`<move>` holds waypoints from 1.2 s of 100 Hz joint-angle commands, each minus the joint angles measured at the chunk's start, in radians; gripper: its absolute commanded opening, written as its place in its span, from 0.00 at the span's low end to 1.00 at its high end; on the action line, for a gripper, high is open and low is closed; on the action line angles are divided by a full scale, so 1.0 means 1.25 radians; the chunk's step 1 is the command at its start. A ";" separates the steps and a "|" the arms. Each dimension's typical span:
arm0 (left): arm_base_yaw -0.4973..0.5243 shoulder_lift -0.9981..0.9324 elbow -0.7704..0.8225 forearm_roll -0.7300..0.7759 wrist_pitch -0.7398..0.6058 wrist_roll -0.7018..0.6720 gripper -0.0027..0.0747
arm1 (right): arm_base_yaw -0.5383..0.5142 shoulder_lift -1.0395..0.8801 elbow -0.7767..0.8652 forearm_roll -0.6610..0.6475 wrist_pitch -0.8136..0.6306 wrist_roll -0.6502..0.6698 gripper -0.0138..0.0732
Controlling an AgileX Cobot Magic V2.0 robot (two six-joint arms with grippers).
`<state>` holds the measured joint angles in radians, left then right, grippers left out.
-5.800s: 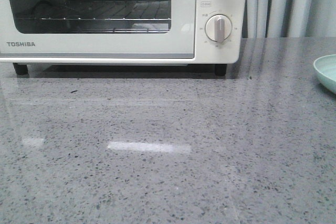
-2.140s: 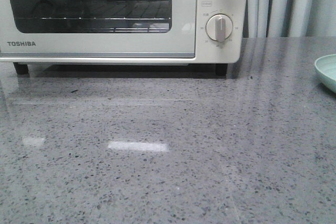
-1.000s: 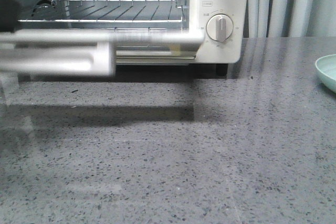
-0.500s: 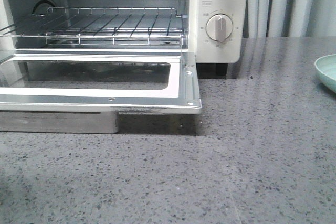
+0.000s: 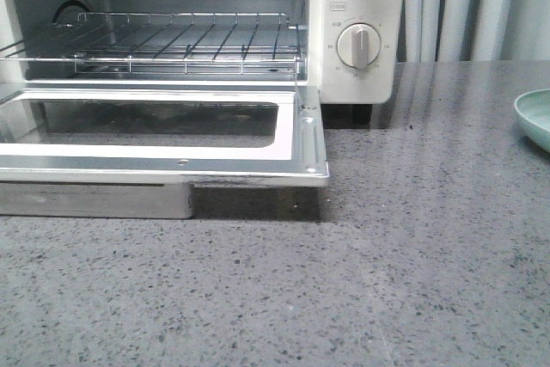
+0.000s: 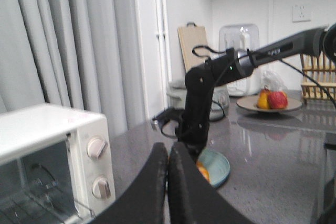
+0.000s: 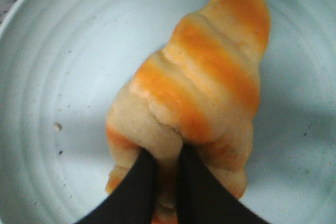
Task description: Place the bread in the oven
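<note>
I will let go of the bread with my right gripper on the oven's wire rack [image 5: 199,32], a bit toward the side with the knobs.
The cream-white oven [image 5: 357,6] stands at the back left with its door [image 5: 301,139] folded down flat and the wire rack [image 5: 172,40] bare inside. The bread [image 7: 210,77], orange with cream stripes, lies in a pale blue-green bowl [image 7: 68,77]. My right gripper [image 7: 164,156] is shut on a ridge at one end of it. The left wrist view shows the right arm [image 6: 197,108] reaching down over that bowl [image 6: 218,166], to the right of the oven [image 6: 47,129]. My left gripper [image 6: 168,148] is shut and holds nothing, raised near the oven. Neither gripper shows in the front view.
The bowl [image 5: 533,113] sits at the right edge of the grey speckled countertop [image 5: 387,281]. Curtains hang behind. Farther off, a plate of fruit [image 6: 269,103], a cutting board [image 6: 193,45] and a wooden rack [image 6: 317,77] stand on another counter.
The oven door, shut at first, has swung down to lie flat and open. Over the last half second my left gripper, a dark blur, has left the front view's lower left corner.
</note>
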<state>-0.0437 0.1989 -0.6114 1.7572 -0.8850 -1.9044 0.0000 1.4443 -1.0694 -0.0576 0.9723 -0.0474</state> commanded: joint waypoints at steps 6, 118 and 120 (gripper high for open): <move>-0.002 -0.004 -0.059 -0.055 0.073 -0.007 0.01 | 0.055 -0.078 -0.043 0.006 0.088 -0.007 0.09; -0.002 -0.018 -0.127 -0.055 0.156 -0.007 0.01 | 0.714 0.111 -0.473 -0.087 0.115 -0.128 0.09; -0.002 -0.018 -0.127 -0.055 0.156 -0.007 0.01 | 0.714 0.124 -0.486 -0.097 0.111 -0.128 0.09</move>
<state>-0.0437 0.1563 -0.7442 1.7450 -0.7361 -1.9044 0.8894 1.5782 -1.5836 -0.1146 1.1711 -0.1824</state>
